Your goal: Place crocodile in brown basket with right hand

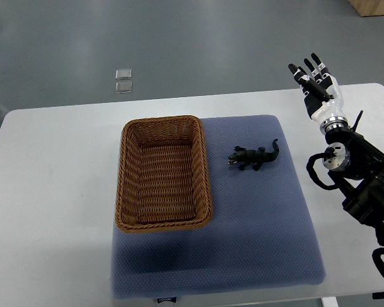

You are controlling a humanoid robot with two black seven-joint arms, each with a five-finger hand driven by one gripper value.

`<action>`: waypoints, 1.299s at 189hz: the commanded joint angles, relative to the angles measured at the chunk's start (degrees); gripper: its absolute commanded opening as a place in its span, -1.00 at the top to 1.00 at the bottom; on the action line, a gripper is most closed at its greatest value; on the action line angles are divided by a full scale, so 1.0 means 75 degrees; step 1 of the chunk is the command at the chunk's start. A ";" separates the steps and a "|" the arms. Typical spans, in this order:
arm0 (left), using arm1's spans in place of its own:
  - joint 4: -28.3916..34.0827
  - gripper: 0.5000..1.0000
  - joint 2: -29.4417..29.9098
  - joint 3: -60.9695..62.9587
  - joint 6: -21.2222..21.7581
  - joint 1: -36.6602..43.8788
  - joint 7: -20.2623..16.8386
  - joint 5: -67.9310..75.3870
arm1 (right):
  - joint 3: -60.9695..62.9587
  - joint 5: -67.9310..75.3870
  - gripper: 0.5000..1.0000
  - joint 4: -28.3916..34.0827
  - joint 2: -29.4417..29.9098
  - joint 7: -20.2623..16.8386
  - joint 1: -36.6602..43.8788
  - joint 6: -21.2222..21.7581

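The crocodile's body [253, 155] lies between its head and its curled tail. My right gripper moves there next and closes on it.
A small dark green toy crocodile [255, 156] lies on the blue mat [262, 217], its head toward the basket. The brown wicker basket [129, 185] stands on the mat's left part, holding nothing. My right hand [313, 80] is raised at the table's far right, well to the right of and beyond the crocodile. Its fingers are spread and hold nothing. The right arm runs down to the picture's lower right edge. The left arm does not show.
The mat rests on a white table [51, 192]. Two small clear squares [123, 80] lie on the grey floor beyond the table. A wooden piece [374, 6] shows at the top right corner.
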 commanded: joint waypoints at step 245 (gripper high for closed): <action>0.0072 -1.00 0.0000 0.0011 0.0005 0.0048 0.0012 0.0000 | -0.0258 -0.0246 -0.70 0.0118 -0.0021 -0.0072 0.0262 -0.0023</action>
